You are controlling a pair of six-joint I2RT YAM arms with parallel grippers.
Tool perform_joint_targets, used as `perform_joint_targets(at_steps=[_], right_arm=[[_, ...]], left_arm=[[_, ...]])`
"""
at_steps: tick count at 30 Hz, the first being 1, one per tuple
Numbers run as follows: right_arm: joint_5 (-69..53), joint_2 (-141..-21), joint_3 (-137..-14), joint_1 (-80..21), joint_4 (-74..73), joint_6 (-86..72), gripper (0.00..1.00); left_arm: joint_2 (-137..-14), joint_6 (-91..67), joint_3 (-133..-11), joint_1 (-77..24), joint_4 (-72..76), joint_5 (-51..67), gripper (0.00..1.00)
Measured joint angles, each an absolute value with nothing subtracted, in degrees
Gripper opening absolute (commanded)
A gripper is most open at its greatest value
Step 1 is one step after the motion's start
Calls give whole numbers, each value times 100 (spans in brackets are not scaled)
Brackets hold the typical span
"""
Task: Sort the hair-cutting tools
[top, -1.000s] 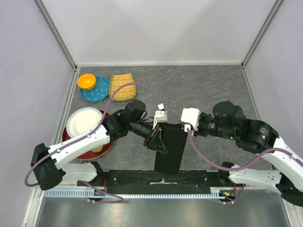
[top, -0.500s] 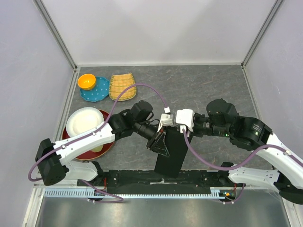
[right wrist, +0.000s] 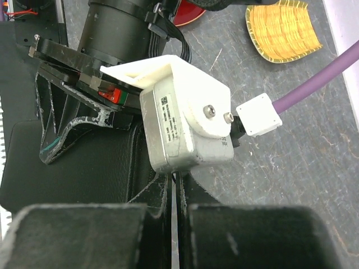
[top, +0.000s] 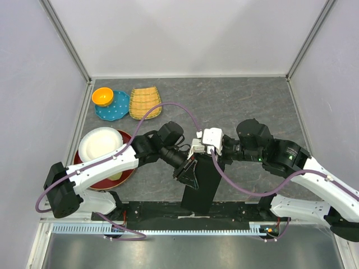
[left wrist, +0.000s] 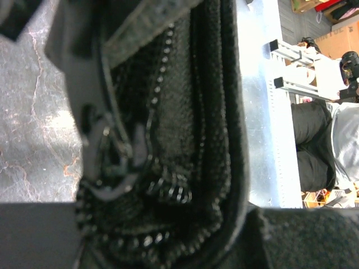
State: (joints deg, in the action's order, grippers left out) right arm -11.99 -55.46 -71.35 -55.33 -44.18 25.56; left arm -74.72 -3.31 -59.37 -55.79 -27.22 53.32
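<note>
I will use my left gripper to release the black zip case so it lies flat on the middle of the grey table (top: 207, 134), farther from the base bar.
The black zip case (top: 203, 182) is held up over the table's near middle. No scissors or comb show in any view. My left gripper (top: 188, 172) is at the case's upper left edge. In the left wrist view (left wrist: 168, 224) its jaws straddle the case's unzipped edge (left wrist: 185, 112), with zipper teeth and a pull tab (left wrist: 106, 148) in between. My right gripper (top: 209, 158) is over the case's top right corner, just behind the left wrist. In the right wrist view (right wrist: 175, 207) its fingers are almost together, with only a thin slit between them; the case (right wrist: 73, 162) lies to their left.
At the back left are an orange bowl (top: 102, 95) on a blue plate (top: 114, 109) and a yellow woven basket (top: 145, 102). A white bowl (top: 100, 143) sits on a red plate (top: 109, 178) at the left. The arms' black base rail (top: 168, 213) runs along the near edge.
My right gripper has moved left to the case's top right corner, close against the left wrist. The left gripper has shifted slightly right with the case.
</note>
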Motion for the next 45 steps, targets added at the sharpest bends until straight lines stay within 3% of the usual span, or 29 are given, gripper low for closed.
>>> perform_joint_targets(at_steps=[2, 6, 14, 20, 28, 36, 40, 42, 43, 45], right_arm=[[-1155, -5546, -7076, -5533, -4375, 2403, 16], [-794, -5522, -6930, -5518, -4132, 2110, 41], [902, -4967, -6493, -5450, -3415, 1614, 55], [2477, -4386, -6490, -5450, -3347, 1247, 73], [4165, -4333, -6484, -5446, -3365, 30, 74], [4182, -4143, -4932, -5446, -2941, -1732, 74], [4036, -4204, -4724, -5448, -2952, -2294, 74], [4010, -4150, -4722, -5448, -2932, -2456, 75], [4007, -4104, -4722, -5448, -2926, -2532, 74], [3999, -4014, -4716, -5446, -2917, -2633, 70]], left_arm=[[-7472, -329, -5937, -5579, -2770, 5245, 2], [-7419, -340, -5935, -5588, -2707, 4860, 2], [-7234, -532, -5736, -5323, -2469, 4722, 2], [-7260, -851, -5664, -4880, -2342, 4510, 2], [-8274, -1653, -5933, -3972, -2123, 4075, 2], [-10724, -2034, -7607, -3684, -2158, 3839, 2], [-11537, -2228, -8552, -3658, -2292, 3975, 11], [-11856, -2261, -9015, -3642, -2305, 3977, 26], [-11983, -2268, -9203, -3636, -2309, 3975, 40], [-12175, -2274, -9465, -3616, -2270, 3970, 47]])
